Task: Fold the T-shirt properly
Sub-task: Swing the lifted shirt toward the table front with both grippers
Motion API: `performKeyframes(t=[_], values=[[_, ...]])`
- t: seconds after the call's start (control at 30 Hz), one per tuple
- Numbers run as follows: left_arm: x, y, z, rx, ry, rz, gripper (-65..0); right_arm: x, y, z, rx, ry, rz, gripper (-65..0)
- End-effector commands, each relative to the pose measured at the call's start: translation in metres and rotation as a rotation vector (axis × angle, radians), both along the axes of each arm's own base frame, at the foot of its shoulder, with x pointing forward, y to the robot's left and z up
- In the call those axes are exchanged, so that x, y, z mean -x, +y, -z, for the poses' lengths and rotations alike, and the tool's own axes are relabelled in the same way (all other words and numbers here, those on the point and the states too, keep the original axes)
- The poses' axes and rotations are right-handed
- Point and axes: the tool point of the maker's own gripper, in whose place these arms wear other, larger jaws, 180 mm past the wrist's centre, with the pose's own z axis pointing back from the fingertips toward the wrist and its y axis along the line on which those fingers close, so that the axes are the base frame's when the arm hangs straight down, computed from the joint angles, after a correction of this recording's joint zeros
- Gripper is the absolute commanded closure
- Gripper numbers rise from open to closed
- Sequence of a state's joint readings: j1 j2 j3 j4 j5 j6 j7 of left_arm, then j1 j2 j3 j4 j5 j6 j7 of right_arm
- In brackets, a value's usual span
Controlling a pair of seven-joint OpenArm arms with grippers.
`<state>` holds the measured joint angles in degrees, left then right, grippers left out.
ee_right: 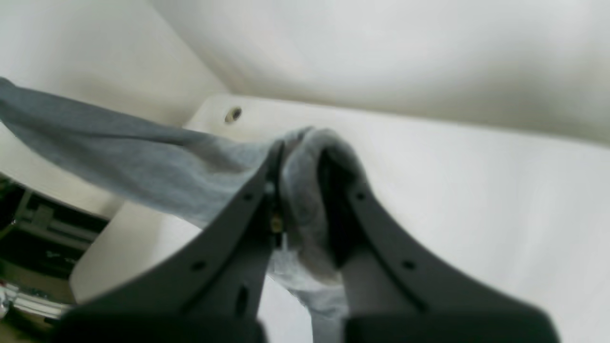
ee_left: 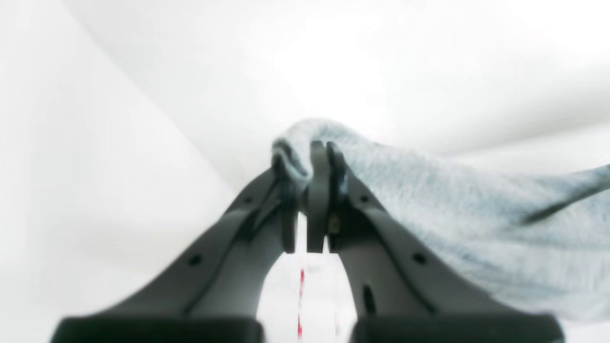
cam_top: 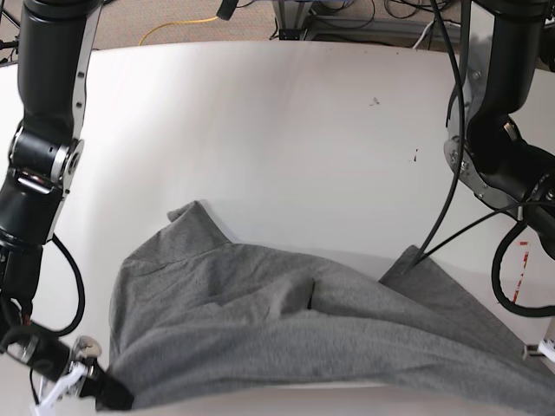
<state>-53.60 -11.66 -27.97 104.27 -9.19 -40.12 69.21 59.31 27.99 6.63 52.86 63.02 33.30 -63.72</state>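
Observation:
Next, I release the T-shirt's bunched edge, now lifted between my grippers, with my left gripper near the white table's edge (cam_top: 492,74) closest to my base, past the small dark marks.
The heather-grey T-shirt (cam_top: 303,338) lies bunched and wrinkled across the near part of the white table (cam_top: 295,130), one sleeve poking out toward the back left. Its near edge is lifted and stretched between my two grippers. In the right wrist view my right gripper (ee_right: 305,157) is shut on a thick fold of the T-shirt (ee_right: 119,157). The base view shows this gripper (cam_top: 111,396) at the bottom left corner of the cloth. My left gripper (ee_left: 310,162) is shut on another bunched edge of the T-shirt (ee_left: 452,214). In the base view it is out of frame at the lower right.
Both arms stand at the table's sides, the right arm (cam_top: 43,156) on the base view's left and the left arm (cam_top: 503,147) on its right. Cables (cam_top: 468,243) hang from the left arm. Two small dark marks (cam_top: 375,101) dot the far tabletop.

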Motion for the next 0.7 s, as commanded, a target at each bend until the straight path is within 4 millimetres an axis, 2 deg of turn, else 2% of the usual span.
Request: performKeyframes(t=[0.0, 0.13, 0.2, 0.27, 0.4, 0.47, 0.53, 0.63, 0.67], values=[[0.003, 0.009, -0.039, 0.011, -0.093, -0.004, 0.0, -0.005, -0.001, -0.062, -0.027, -0.129, -0.005, 0.0], [0.002, 0.015, -0.076, 0.05, -0.157, 0.009, 0.0, -0.003, -0.01, -0.111, 0.011, -0.208, 0.01, 0.0], [0.001, 0.016, -0.088, 0.06, -0.177, 0.016, 0.0, -0.001, -0.009, -0.127, 0.024, -0.233, 0.004, 0.0], [0.001, 0.018, -0.094, 0.065, -0.183, 0.017, 0.0, 0.001, -0.011, -0.128, 0.037, -0.229, 0.007, 0.0], [-0.003, 0.022, -0.09, 0.067, -0.163, 0.017, 0.0, 0.003, -0.021, -0.124, 0.055, -0.215, 0.021, 0.0], [-0.006, 0.022, -0.079, 0.063, -0.133, 0.018, -0.1, 0.003, -0.024, -0.099, 0.059, -0.163, 0.021, 0.0], [-0.011, 0.02, -0.059, 0.042, -0.087, 0.023, -0.1, 0.005, -0.034, -0.075, 0.052, -0.118, 0.034, 0.0], [-0.016, 0.019, -0.032, 0.042, -0.028, 0.024, -0.1, 0.012, -0.042, -0.03, -0.004, -0.041, 0.037, 0.0], [-0.018, 0.019, -0.02, 0.042, 0.0, 0.024, -0.1, 0.015, -0.045, -0.01, -0.036, -0.006, 0.039, 0.0]])
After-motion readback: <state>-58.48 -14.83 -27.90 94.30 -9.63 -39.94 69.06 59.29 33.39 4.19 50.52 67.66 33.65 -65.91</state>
